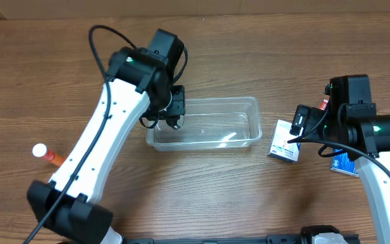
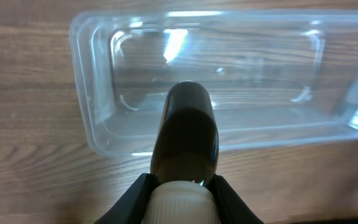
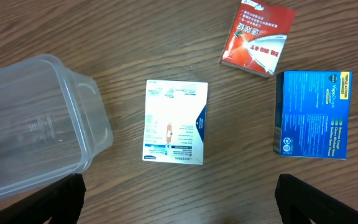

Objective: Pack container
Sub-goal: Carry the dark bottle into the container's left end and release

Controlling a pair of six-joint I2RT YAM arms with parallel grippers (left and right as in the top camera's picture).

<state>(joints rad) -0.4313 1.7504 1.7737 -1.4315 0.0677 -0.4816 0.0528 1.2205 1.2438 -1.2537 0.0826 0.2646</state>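
The robot's left gripper should release the dark brown bottle in the container's far corner [image 1: 156, 123] [image 2: 123, 46], away from the white box.
The clear plastic container [image 1: 222, 99] lies at the table's middle with nothing visible inside. My left gripper [image 1: 171, 110] hovers over its left end, shut on a dark brown bottle [image 2: 185, 134] with a white ribbed cap [image 2: 180, 202]. In the left wrist view the bottle points over the container's near rim [image 2: 82, 93]. My right gripper [image 1: 295, 130] is open and empty, right of the container. In the right wrist view its fingers [image 3: 179, 199] are spread wide, just short of a white box [image 3: 174, 122], and the container's corner [image 3: 73, 106] shows at the left.
A red box [image 3: 258, 37] and a blue box [image 3: 312, 114] lie beyond the white box [image 1: 283, 144]. The blue box [image 1: 344, 164] is partly under the right arm. An orange bottle with a white cap [image 1: 46, 154] lies at the far left.
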